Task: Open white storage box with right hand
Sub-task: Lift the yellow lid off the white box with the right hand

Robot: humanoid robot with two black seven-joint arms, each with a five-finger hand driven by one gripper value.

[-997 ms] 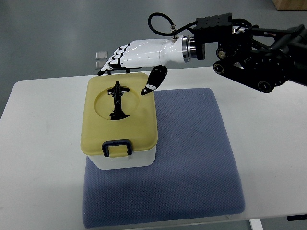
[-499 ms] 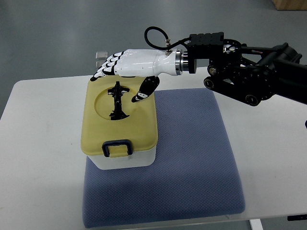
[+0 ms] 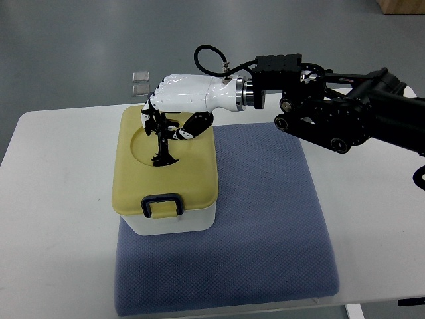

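Next, I let go of the yellow lid with my right gripper on the open blue mat [image 3: 267, 188] beside the white storage box.
The white storage box [image 3: 170, 223] stands on the left part of a blue mat [image 3: 265, 219], with a yellow lid [image 3: 196, 174] on top. A black handle [image 3: 161, 153] lies in the lid's round recess, and a dark clasp [image 3: 163, 203] sits at the lid's near edge. My right hand [image 3: 167, 126] reaches in from the right and hangs over the far end of the lid. Its fingers [image 3: 149, 114] curl down on the left of the handle's far end, and the thumb presses in from the right. The lid lies flat on the box.
The mat lies on a white table [image 3: 53, 199]. My black forearm [image 3: 332, 113] spans the far right above the mat's back edge. Two small clear blocks [image 3: 141, 82] lie on the grey floor beyond the table.
My right hand has moved left and down from the lid's far edge. Its fingers went from stretched out flat to curled around the handle's far end.
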